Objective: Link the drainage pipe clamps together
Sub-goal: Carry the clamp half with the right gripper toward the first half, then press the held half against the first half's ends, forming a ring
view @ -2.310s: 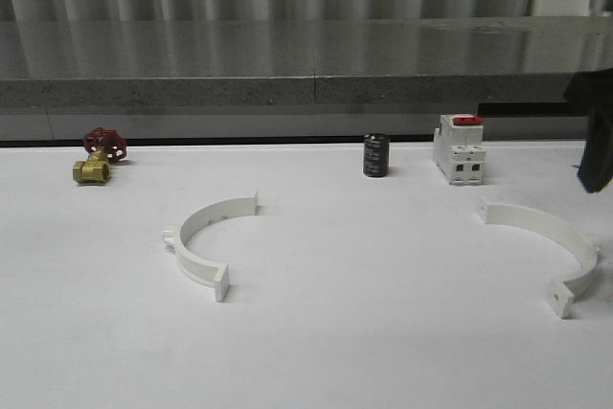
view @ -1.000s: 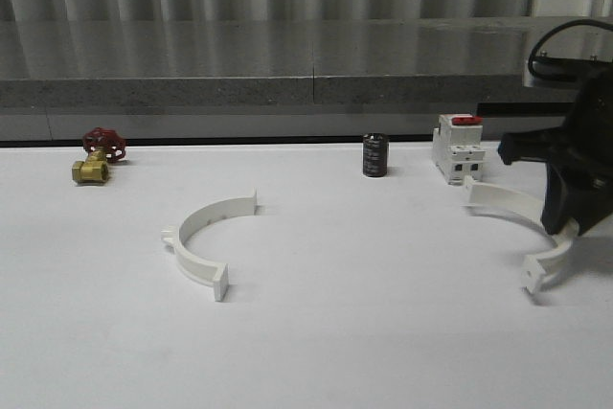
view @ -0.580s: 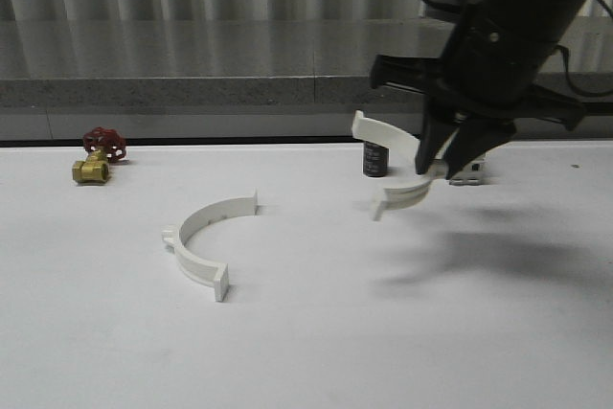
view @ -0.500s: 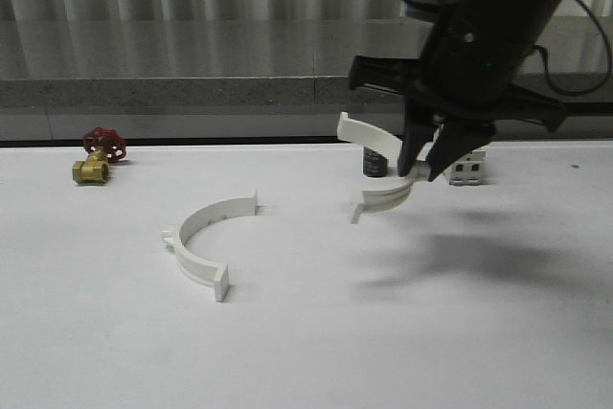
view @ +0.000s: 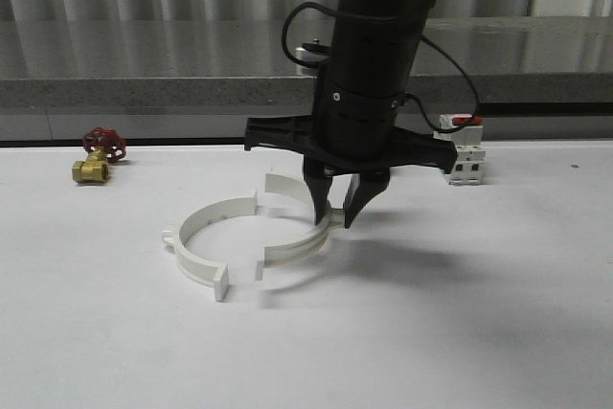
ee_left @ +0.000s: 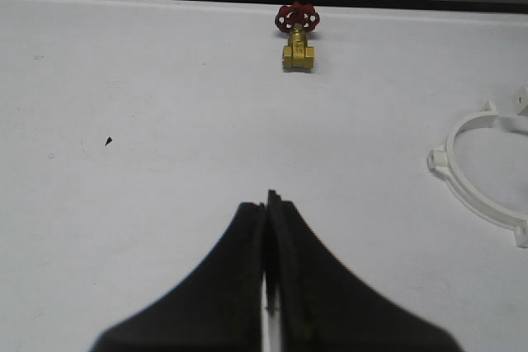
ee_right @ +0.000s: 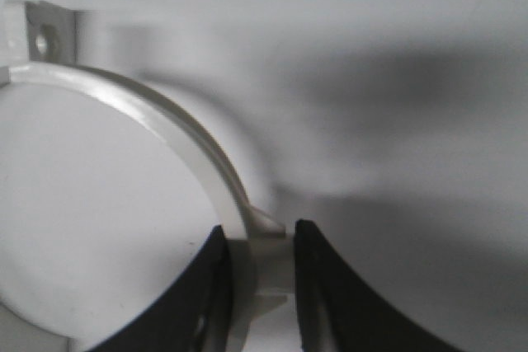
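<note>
The robot's right gripper should set the held clamp down flat against the open side of the lying clamp (view: 306,238). The held clamp is now low over the table.
One white half-ring drainage pipe clamp (view: 209,213) lies on the white table left of centre, its open side facing right. My right gripper (view: 335,215) is shut on the middle of the other clamp (view: 292,251) and holds it low over the table, open side facing left. The two halves face each other as a near ring, with small gaps between their end tabs. In the right wrist view the fingers (ee_right: 210,286) pinch the band's small middle tab, and the clamp (ee_right: 165,121) curves away to a holed end tab. My left gripper (ee_left: 268,199) is shut on nothing, left of the lying clamp (ee_left: 474,204).
A brass valve with a red handwheel (view: 96,155) sits at the back left. A white boxy switch with a red top (view: 466,155) stands at the back right, partly behind my right arm. A grey ledge (view: 153,74) runs along the table's far edge.
My right gripper took hold of the right-hand clamp, lifted it and carried it left across the table. It now hangs lower, right beside the lying clamp, which has not moved.
</note>
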`<action>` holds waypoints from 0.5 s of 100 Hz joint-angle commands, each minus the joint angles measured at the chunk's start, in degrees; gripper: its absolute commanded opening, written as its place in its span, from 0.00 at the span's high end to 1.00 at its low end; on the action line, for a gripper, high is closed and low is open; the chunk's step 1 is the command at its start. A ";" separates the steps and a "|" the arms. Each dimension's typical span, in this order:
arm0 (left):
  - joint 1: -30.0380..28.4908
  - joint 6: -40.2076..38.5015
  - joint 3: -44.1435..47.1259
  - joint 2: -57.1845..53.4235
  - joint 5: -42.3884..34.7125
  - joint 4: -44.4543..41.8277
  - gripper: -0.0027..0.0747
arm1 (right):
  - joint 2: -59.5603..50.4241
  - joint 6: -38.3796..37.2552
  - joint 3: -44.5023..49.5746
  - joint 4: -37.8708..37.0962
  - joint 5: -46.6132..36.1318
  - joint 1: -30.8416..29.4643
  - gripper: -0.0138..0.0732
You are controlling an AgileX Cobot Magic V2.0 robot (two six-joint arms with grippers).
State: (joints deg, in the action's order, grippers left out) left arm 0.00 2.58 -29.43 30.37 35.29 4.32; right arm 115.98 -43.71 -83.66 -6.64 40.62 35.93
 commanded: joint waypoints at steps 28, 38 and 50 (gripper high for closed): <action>-0.06 -0.09 -1.48 0.11 -3.94 0.51 0.99 | -1.76 -3.73 -2.72 -2.84 -0.25 0.19 0.80; -0.06 -0.09 -1.48 0.11 -3.94 0.51 0.99 | -1.63 -3.88 -2.72 -2.84 -0.76 0.40 0.80; -0.06 -0.09 -1.48 0.11 -3.94 0.51 0.99 | -1.16 -4.02 -2.72 -2.67 -0.91 0.47 0.80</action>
State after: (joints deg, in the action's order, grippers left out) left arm 0.00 2.58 -29.43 30.37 35.29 4.32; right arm 117.41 -47.51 -84.63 -8.41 41.42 36.14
